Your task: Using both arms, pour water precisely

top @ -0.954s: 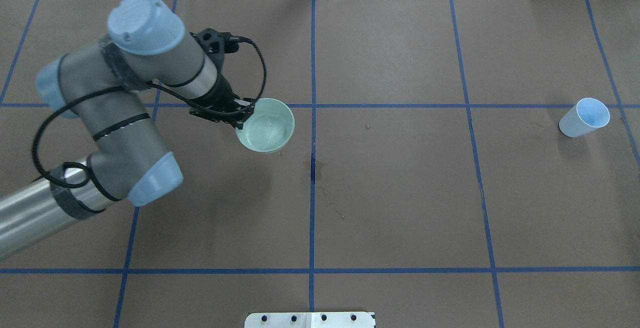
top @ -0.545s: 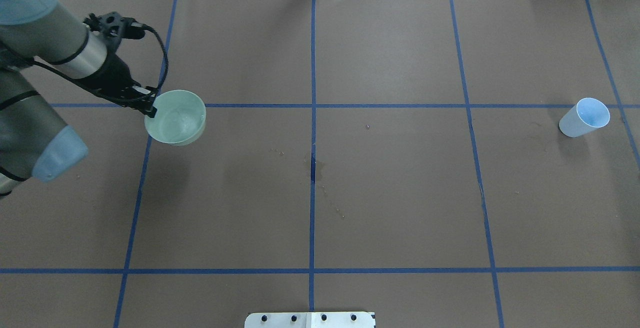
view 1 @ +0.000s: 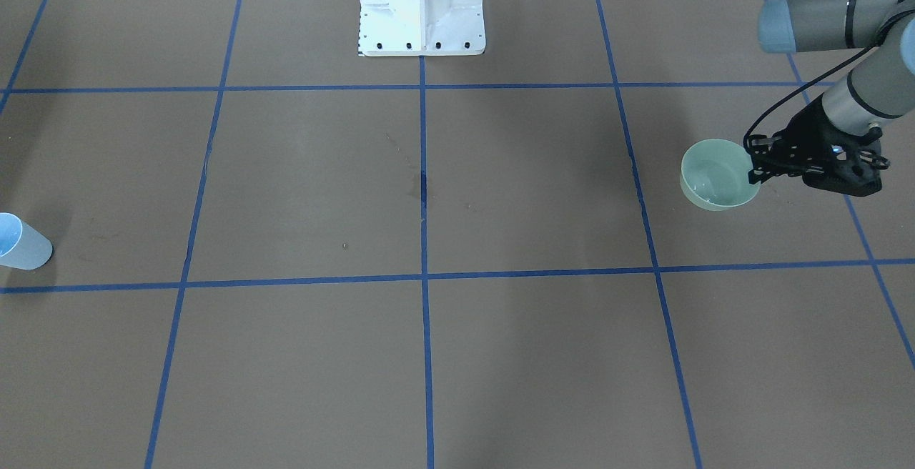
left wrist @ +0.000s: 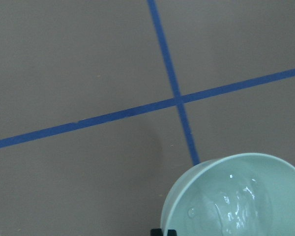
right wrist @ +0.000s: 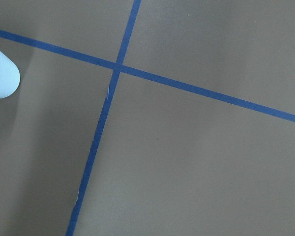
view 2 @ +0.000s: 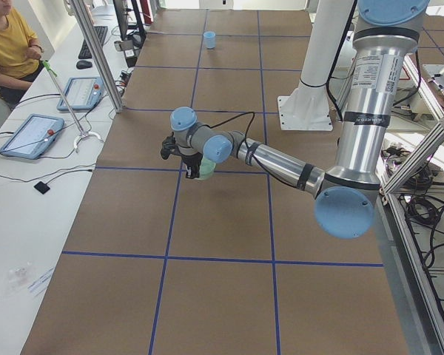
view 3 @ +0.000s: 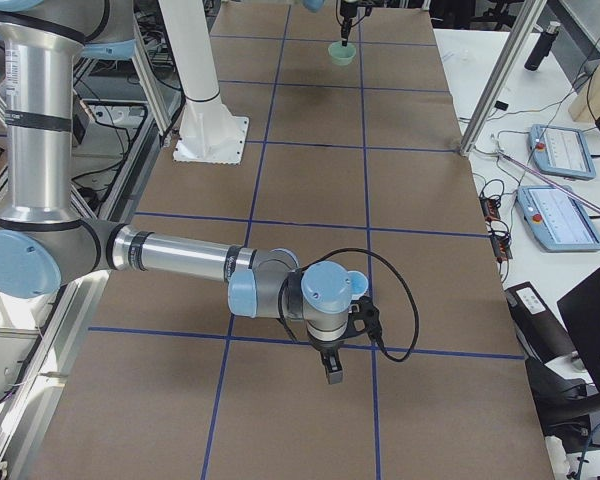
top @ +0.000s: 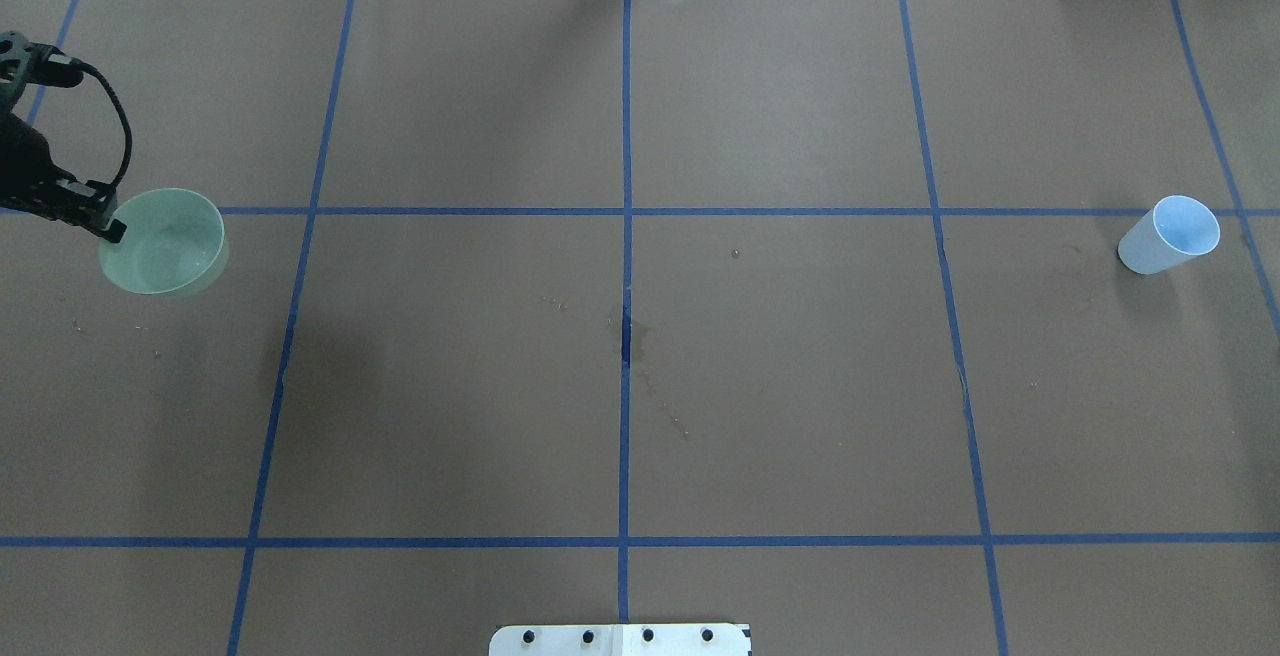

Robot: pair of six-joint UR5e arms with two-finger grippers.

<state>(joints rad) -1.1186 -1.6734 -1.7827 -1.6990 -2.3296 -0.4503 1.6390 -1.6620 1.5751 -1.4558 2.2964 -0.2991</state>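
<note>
The pale green bowl will be released from my left gripper beside the blue tape line farther from the white pedestal [view 1: 744,233]. The bowl is now held level, apparently off the table.
A pale green bowl [top: 162,254] holds clear water [left wrist: 231,206] that glints on its bottom. My left gripper [top: 105,226] is shut on the bowl's rim at the far left of the overhead view and keeps the bowl [view 1: 717,183] level, apparently off the table. The left arm [view 2: 281,159] stretches out low over the table. A light blue cup [top: 1170,233] stands alone at the far right, with its side [right wrist: 0,73] showing in the right wrist view. My right arm [view 3: 180,255] shows only in the exterior right view; I cannot tell whether its gripper [view 3: 332,372] is open or shut.
The brown table carries a blue tape grid. The white pedestal [view 1: 422,4] stands at the robot's edge. Small wet stains [top: 640,346] mark the middle. A person [view 2: 11,44] sits at a side desk with tablets, beyond an aluminium post [view 2: 96,52].
My left arm has swept left with the bowl, from near the table's centre line to the far left edge of the overhead view. The blue cup has not moved.
</note>
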